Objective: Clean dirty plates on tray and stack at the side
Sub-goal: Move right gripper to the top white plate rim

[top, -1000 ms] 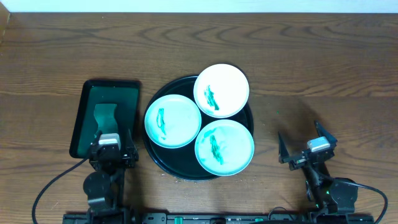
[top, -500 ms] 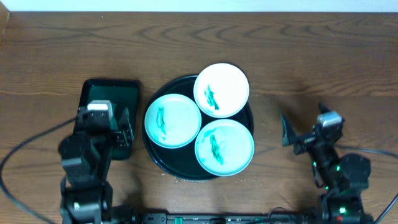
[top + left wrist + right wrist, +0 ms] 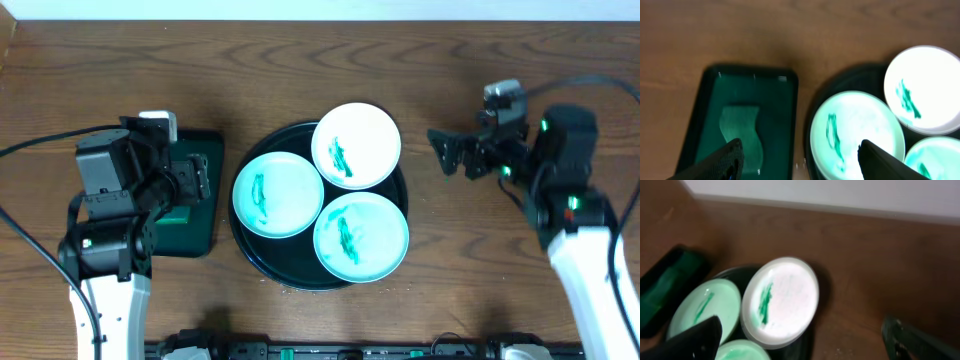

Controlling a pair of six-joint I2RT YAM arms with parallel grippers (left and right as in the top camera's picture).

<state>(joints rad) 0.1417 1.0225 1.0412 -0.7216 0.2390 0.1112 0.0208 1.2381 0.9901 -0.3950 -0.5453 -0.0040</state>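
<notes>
The pale green sponge-like pad is in the green tray. Next, my left gripper moves down to the middle [image 3: 177,211] [image 3: 743,136] of the pad and closes there.
The round black tray [image 3: 262,268] holds three dirty plates, each with a dark green smear: a white plate [image 3: 356,145] at the back, a mint plate [image 3: 278,194] on the left and a mint plate [image 3: 361,237] at the front. My left gripper [image 3: 190,182] is open and empty, raised over the green tray, left of the plates. In the left wrist view [image 3: 800,165] the left mint plate [image 3: 857,135] lies under its right finger. My right gripper [image 3: 450,152] is open and empty, raised to the right of the white plate [image 3: 782,300].
A smaller rectangular dark green tray [image 3: 190,235] lies left of the black tray and holds a pale green sponge-like pad [image 3: 742,132]. Small crumbs lie on the wooden table by the black tray's front rim. A white wall runs along the table's far edge.
Both arms rose from the table's front edge and moved back. The left gripper now hangs over the green tray; the right one is beside the white plate. The plates have not moved.
</notes>
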